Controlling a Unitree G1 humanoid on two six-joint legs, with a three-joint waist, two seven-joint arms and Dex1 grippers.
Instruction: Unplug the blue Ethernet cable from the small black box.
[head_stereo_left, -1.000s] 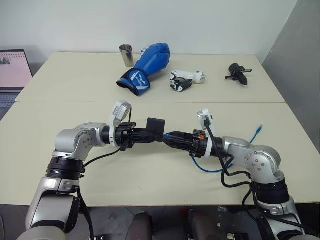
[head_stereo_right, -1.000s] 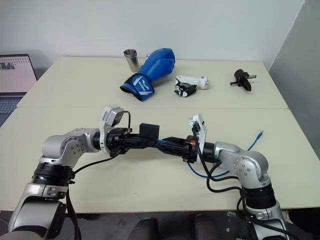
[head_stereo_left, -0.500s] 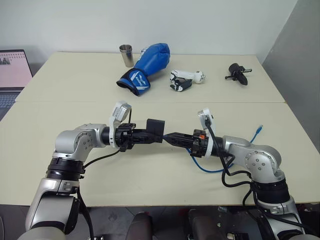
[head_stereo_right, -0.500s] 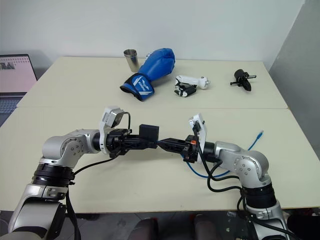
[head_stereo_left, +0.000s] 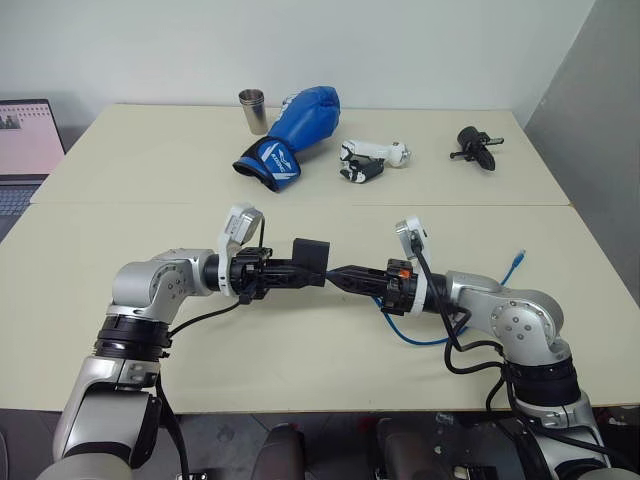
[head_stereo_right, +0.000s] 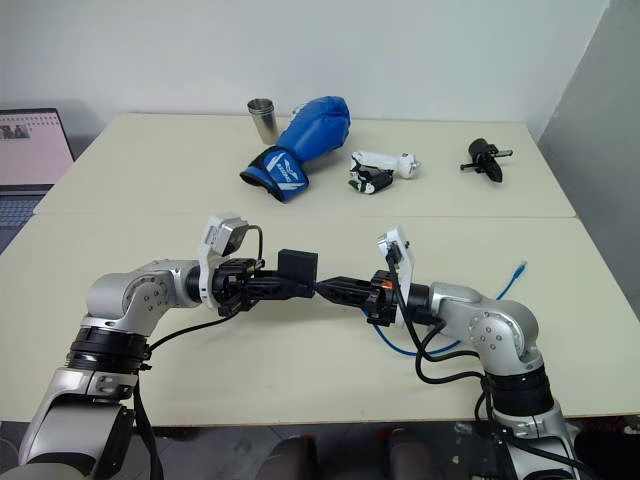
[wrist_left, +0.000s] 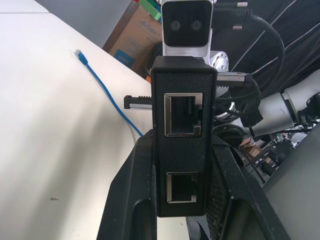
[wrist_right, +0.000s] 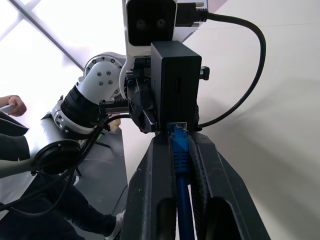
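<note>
I will let go of the small black box with my left gripper on the near table (head_stereo_left: 206, 247) by the seam, toward the laptop side. The box is now held level above the table.
Above the middle of the near table, my left gripper (head_stereo_left: 303, 272) is shut on the small black box (head_stereo_left: 311, 252) and holds it level. The left wrist view shows two empty ports on the box's facing edge (wrist_left: 183, 140). My right gripper (head_stereo_left: 340, 273) points at the box from the other side and is shut on the plug of the blue Ethernet cable (wrist_right: 179, 142). That plug sits in a port in the box's (wrist_right: 175, 85) edge. The rest of the cable loops under my right arm (head_stereo_left: 415, 338). Its free end (head_stereo_left: 512, 266) lies on the table to the right.
On the far table lie a blue boxing glove (head_stereo_left: 290, 135), a metal cup (head_stereo_left: 252, 110), a black-and-white gadget (head_stereo_left: 370, 160) and a black knobbed tool (head_stereo_left: 476, 147). A laptop (head_stereo_left: 25, 150) stands at the left edge. A person's hand (wrist_right: 15, 105) shows beyond the table.
My right gripper's fingers have closed on the cable's plug at the box. Both arms and the box have stayed in place.
</note>
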